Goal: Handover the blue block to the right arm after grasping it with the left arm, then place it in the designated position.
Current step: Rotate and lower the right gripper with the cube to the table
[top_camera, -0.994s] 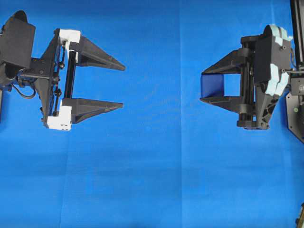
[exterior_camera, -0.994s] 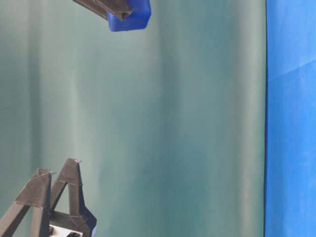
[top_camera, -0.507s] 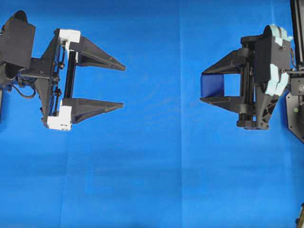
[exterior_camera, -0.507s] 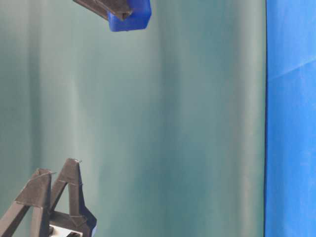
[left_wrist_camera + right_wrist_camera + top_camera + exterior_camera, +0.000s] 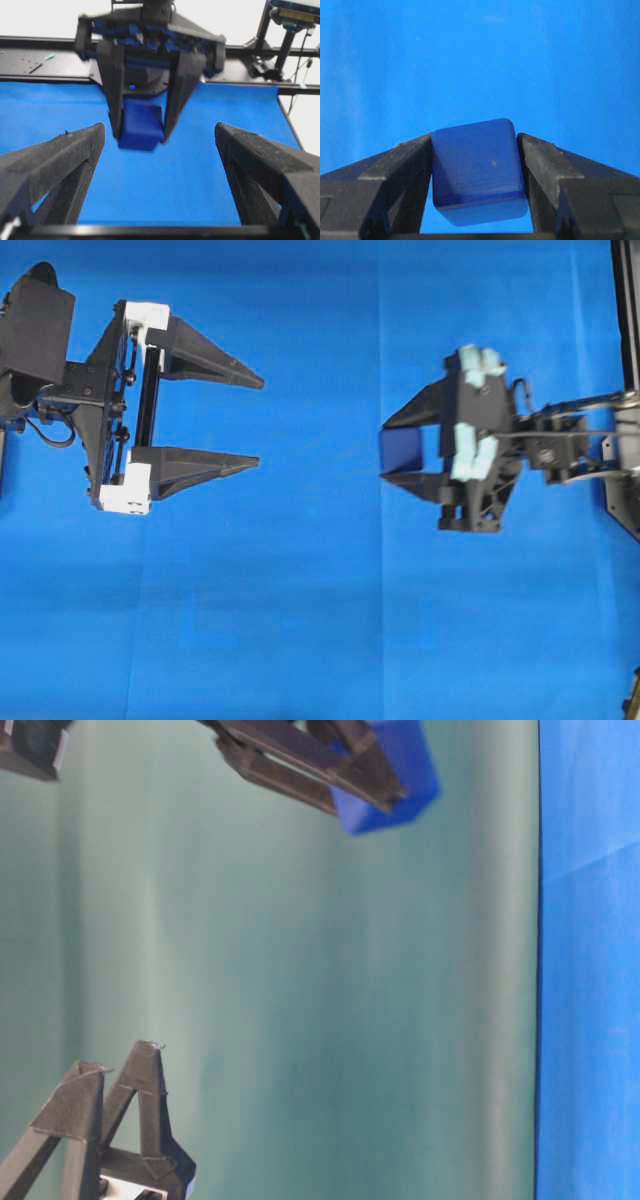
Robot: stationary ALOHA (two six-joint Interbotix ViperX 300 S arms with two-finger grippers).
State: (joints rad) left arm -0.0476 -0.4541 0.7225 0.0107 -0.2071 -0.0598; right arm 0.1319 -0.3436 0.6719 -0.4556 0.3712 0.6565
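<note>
The robot's right gripper will put the blue block down on the blue cloth (image 5: 357,490) between the two grippers, closer to the right gripper's fingertips.
The blue block (image 5: 402,451) is a small dark-blue cube held between the all-black fingers of my right gripper (image 5: 392,451), right of centre in the overhead view and above the cloth. It sits in the lower middle of the right wrist view (image 5: 476,167), pinched on both sides. It also shows in the table-level view (image 5: 392,778) and in the left wrist view (image 5: 141,124). My left gripper (image 5: 255,422), with white blocks at its finger bases, is wide open and empty at the left, facing the block across a gap. Its fingertips (image 5: 85,145) frame the left wrist view.
A blue cloth (image 5: 320,620) covers the whole table. A black frame and rails (image 5: 40,57) run along the far edge behind the right arm. A teal backdrop (image 5: 330,1000) fills the table-level view.
My right gripper has moved left toward the middle with the blue block in it and has tilted. The left gripper has not moved.
</note>
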